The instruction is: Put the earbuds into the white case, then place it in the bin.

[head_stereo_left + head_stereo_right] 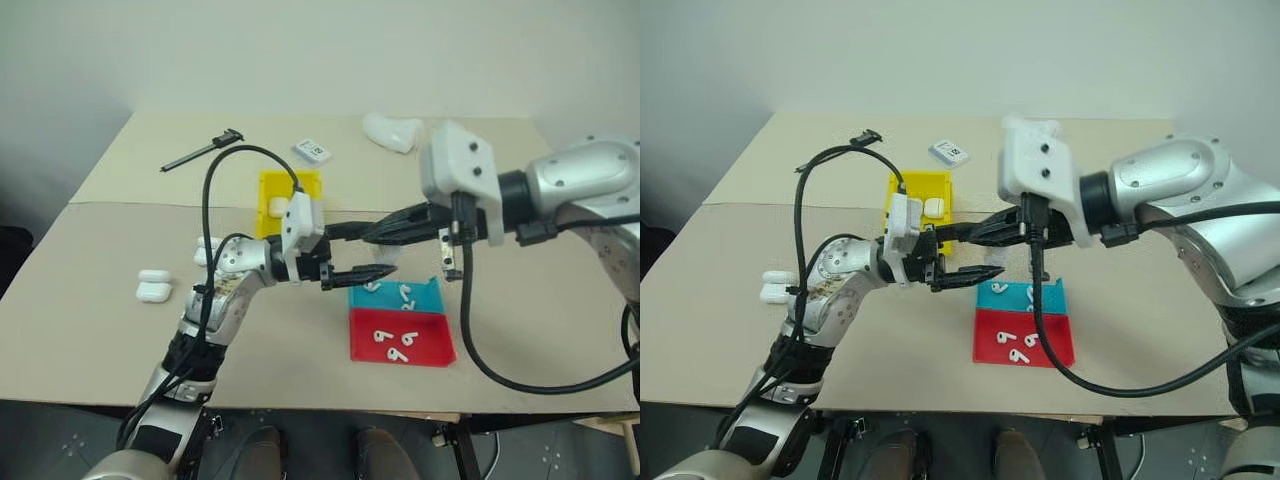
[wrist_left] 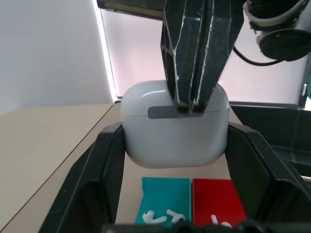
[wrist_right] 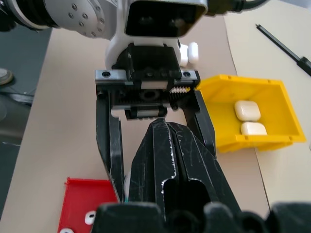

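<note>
Next, my left gripper releases the white case in the near part of the yellow bin (image 1: 294,231), before the other cases.
The white case (image 2: 175,131) sits between the two fingers of my left gripper (image 1: 385,252), which is shut on it above the table, near the far edge of the teal tray. The case's lid looks closed, with its grey hinge strip facing the left wrist camera. My right gripper (image 1: 375,238) is shut, and its joined tips (image 2: 194,104) rest against the top of the case at the hinge. Earbuds (image 1: 405,293) lie in the teal tray (image 1: 425,300), and more earbuds (image 1: 395,345) in the red tray (image 1: 430,350). The yellow bin (image 1: 290,180) stands behind my left gripper and holds two white cases (image 3: 248,109).
Two more white cases (image 1: 153,285) lie on the table at the left. At the back are a black tool (image 1: 200,150), a flat white-blue box (image 1: 312,151) and a white curved lump (image 1: 392,132). A cable loops over my left arm.
</note>
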Controlling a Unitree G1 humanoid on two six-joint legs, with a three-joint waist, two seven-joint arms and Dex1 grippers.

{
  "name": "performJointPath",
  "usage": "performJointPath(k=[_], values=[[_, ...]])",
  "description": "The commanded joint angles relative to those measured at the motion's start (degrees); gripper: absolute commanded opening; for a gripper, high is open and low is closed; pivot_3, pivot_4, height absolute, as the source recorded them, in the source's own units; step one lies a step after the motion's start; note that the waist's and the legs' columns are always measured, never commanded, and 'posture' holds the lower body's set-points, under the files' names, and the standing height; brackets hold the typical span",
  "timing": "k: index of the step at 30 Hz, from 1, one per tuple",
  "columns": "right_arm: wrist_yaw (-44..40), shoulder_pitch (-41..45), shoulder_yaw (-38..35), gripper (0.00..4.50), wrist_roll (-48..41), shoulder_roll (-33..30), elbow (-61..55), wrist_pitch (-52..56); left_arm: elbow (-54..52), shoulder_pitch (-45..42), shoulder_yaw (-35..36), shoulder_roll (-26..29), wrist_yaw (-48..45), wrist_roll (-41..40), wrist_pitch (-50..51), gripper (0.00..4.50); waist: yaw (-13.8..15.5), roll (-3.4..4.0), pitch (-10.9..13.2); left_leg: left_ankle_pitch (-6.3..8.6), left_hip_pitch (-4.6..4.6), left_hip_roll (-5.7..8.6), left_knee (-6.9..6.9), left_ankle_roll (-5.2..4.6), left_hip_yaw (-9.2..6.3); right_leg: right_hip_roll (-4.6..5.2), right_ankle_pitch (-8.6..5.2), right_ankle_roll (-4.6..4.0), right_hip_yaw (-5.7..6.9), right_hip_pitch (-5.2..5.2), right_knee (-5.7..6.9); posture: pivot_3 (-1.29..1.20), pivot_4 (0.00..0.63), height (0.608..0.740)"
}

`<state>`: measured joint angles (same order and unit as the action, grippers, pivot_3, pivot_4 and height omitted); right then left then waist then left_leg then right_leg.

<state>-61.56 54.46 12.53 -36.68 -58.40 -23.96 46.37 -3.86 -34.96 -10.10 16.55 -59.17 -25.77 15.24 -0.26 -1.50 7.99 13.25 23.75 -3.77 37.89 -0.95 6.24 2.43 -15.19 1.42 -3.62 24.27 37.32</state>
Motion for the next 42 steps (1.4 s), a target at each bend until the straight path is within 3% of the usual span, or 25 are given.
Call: performJointPath(k=[1, 4, 8, 14, 19, 23, 28, 32, 35, 37, 42], values=[[1.2, -2.6, -5.9, 0.07, -0.2, -0.8, 0.3, 1.0, -4.2, 0.3, 3.7, -0.4, 2.3, -1.3, -3.0, 2.78, -0.1, 0.0, 0.0, 0.0, 0.0, -0.01, 0.0, 0.0, -0.01, 0.0, 0.0, 0.0, 0.01, -0.01, -0.01, 0.0, 0.15, 0.74], [6.1, -7.3, -13.8, 0.07, -3.7, 3.9, -0.3, 0.1, -5.3, 1.9, 5.6, -1.2, 7.7, 0.5, -3.9, 2.78, -0.4, -0.01, 0.0, 0.0, -0.02, -0.06, 0.0, 0.0, -0.04, -0.01, 0.01, -0.02, 0.04, -0.07, -0.04, 0.0, 0.15, 0.74], [15.5, -14.3, -20.3, 0.07, -4.3, 9.3, -4.1, 1.7, -4.0, 2.3, 8.9, -4.0, 23.3, 8.3, -5.3, 2.78, -0.3, 0.01, 0.0, -0.01, -0.07, -0.01, 0.0, 0.01, -0.07, 0.01, 0.04, 0.01, -0.01, -0.1, 0.04, 0.0, 0.15, 0.74], [32.3, -19.2, -12.6, 0.07, 4.7, 14.6, -9.0, 9.7, 7.6, -3.1, 13.7, -7.9, 46.5, 19.1, -4.3, 2.78, -0.3, 0.01, 0.0, -0.02, -0.09, 0.03, 0.0, 0.02, -0.07, 0.02, 0.06, 0.05, -0.05, -0.09, 0.1, 0.0, 0.15, 0.74], [36.6, -18.9, -9.7, 0.07, 5.9, 18.3, -11.6, 13.3, 16.2, -6.8, 13.2, -9.3, 52.5, 22.3, -4.0, 2.78, -0.3, 0.02, 0.0, -0.02, 0.02, 0.05, 0.0, 0.03, -0.05, 0.02, 0.06, 0.05, -0.05, 0.01, 0.05, 0.0, 0.15, 0.74], [37.1, -18.8, -9.3, 0.07, 5.6, 19.1, -12.9, 14.5, 20.4, -8.1, 11.4, -9.8, 52.8, 23.9, -4.2, 2.78, -0.1, 0.02, 0.0, -0.02, 0.08, 0.06, 0.0, 0.02, 0.01, 0.04, 0.1, 0.12, -0.01, -0.02, -0.13, 0.0, 0.15, 0.74], [37.3, -19.4, -9.3, 0.0, 5.7, 19.2, -13.9, 15.0, 23.1, -8.6, 10.7, -9.0, 52.4, 25.1, -5.1, 4.35, 0.0, 0.02, 0.0, -0.02, 0.07, 0.06, 0.0, 0.02, 0.05, 0.02, 0.1, 0.11, 0.02, -0.02, -0.12, 0.0, 0.15, 0.74], [37.0, -20.3, -10.1, 0.0, 5.5, 18.8, -14.4, 14.9, 18.5, -6.8, 11.4, -7.6, 48.5, 23.0, -7.5, 4.43, -0.4, 0.02, 0.0, -0.02, 0.06, 0.05, -0.01, 0.03, 0.04, 0.02, 0.11, 0.1, 0.02, -0.02, -0.11, 0.0, 0.15, 0.74], [36.3, -21.3, -10.9, 0.0, 5.5, 18.4, -14.5, 13.9, 9.4, -4.1, 13.7, -5.4, 41.6, 15.5, -1.7, 4.43, -0.6, 0.02, 0.0, -0.02, 0.07, 0.03, -0.01, 0.03, 0.04, 0.02, 0.11, 0.1, 0.0, -0.02, -0.12, 0.0, 0.15, 0.74], [35.4, -22.3, -11.4, 0.0, 5.7, 18.1, -14.4, 12.5, 2.3, -1.3, 13.8, -2.0, 36.6, 12.1, 2.2, 4.43, -0.7, 0.03, 0.0, -0.02, 0.07, 0.01, -0.01, 0.03, 0.06, 0.02, 0.11, 0.1, -0.03, 0.0, -0.11, 0.0, 0.15, 0.74], [30.1, -28.0, -12.5, 0.0, 7.6, 15.5, -11.8, 4.1, -17.1, 10.9, 17.8, 13.9, 20.0, -1.2, 12.6, 4.43, -1.0, 0.05, 0.0, -0.05, -0.03, -0.06, -0.05, 0.08, 0.08, -0.01, 0.11, 0.1, -0.04, -0.02, -0.08, 0.0, 0.15, 0.74]])
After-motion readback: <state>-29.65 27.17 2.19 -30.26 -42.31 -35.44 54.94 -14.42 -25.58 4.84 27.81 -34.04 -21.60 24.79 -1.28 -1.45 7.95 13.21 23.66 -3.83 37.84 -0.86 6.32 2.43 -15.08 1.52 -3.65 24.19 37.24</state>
